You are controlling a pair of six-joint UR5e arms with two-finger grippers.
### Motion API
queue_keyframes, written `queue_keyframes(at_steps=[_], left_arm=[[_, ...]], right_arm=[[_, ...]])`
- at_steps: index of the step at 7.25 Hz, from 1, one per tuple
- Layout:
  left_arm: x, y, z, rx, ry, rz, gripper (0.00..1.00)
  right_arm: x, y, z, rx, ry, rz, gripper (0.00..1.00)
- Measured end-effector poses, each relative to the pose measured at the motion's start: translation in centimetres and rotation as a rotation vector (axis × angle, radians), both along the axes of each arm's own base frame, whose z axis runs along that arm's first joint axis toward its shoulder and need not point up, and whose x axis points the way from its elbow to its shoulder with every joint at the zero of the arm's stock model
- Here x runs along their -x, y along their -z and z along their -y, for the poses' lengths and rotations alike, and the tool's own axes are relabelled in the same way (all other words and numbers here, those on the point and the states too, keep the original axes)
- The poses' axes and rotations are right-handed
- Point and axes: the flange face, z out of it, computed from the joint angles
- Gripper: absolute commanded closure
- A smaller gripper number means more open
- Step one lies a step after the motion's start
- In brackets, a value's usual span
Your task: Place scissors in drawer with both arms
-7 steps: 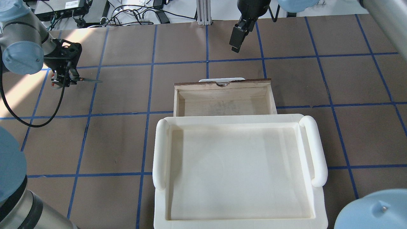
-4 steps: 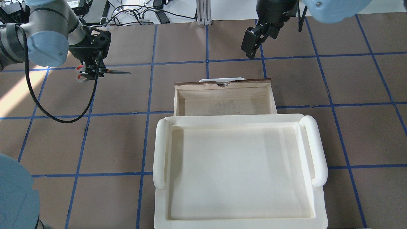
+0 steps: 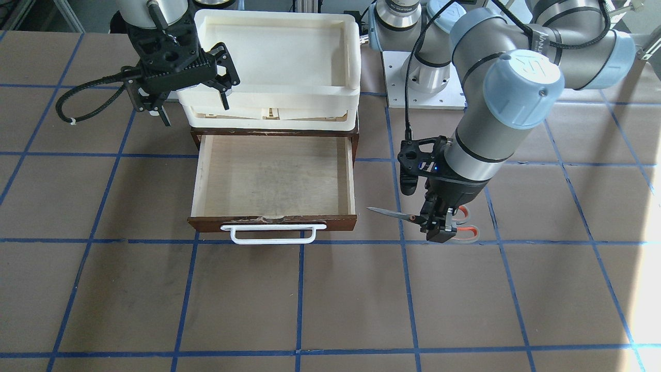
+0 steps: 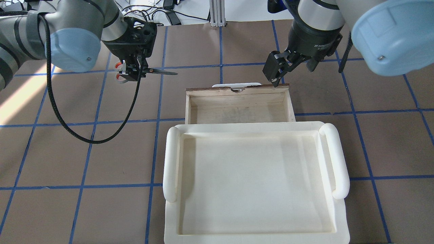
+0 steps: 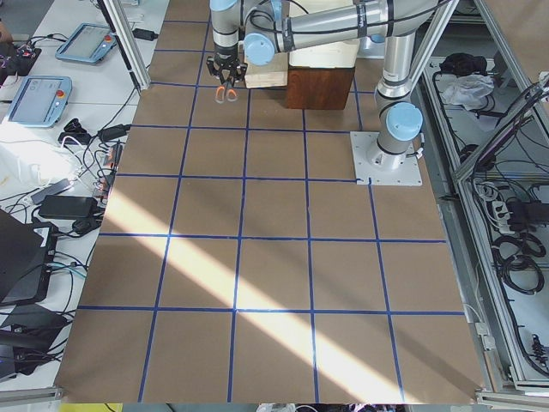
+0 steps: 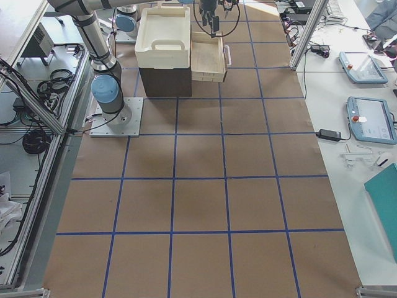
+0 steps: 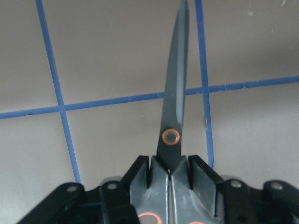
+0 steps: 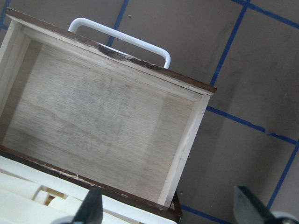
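The robot's left gripper needs to release the scissors on the drawer's pale bottom [image 3: 300, 189], slightly toward the white bar handle.
My left gripper [image 4: 135, 70] is shut on the scissors [image 4: 159, 71], gripping them near the pivot, with the blades level and pointing toward the drawer [image 4: 237, 109]. It hangs above the table to the left of the drawer's front. In the front-facing view the scissors [image 3: 397, 213] sit just right of the drawer [image 3: 273, 175], which is pulled out and shows a pale, empty inside. The left wrist view shows the handles [image 7: 175, 107] held between the fingers, just below the pivot. My right gripper [image 4: 275, 73] is open and empty over the drawer's front right corner. It also shows in the front-facing view [image 3: 193, 109].
A cream-white plastic tray [image 4: 171, 159] sits on top of the cabinet behind the drawer. The drawer's white bar handle [image 3: 273, 233] faces away from the robot. Brown table with blue tape grid lies all around.
My left gripper has carried the scissors rightward toward the drawer. My right gripper has moved right and nearer, from the table's far edge to the drawer's front corner.
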Motion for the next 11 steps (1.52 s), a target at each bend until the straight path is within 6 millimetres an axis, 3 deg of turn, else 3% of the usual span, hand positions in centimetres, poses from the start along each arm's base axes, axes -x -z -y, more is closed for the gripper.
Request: queue_keyframes(at_steps=[3,5,7,11], left_arm=[[11.6,0.2,-4.8,-0.017,-0.011,-0.01,1.0],[16.2,1.3,-7.3,-0.043,-0.029,-0.01,1.0],[18.6,2.5,-9.2,-0.077,-0.03,0.002,1.0],[19.7,5.1,-10.0,-0.133,-0.005,0.019,1.0]], right_arm=[[1.3,-0.7,-0.2,0.02,0.122,0.016,0.0],[2.5,-1.0,0.2,0.027,0.188,0.014,0.0],[2.7,-1.2,-0.1,0.026,0.232,0.01,0.0],[2.7,-1.2,-0.5,0.024,0.277,0.014,0.0]])
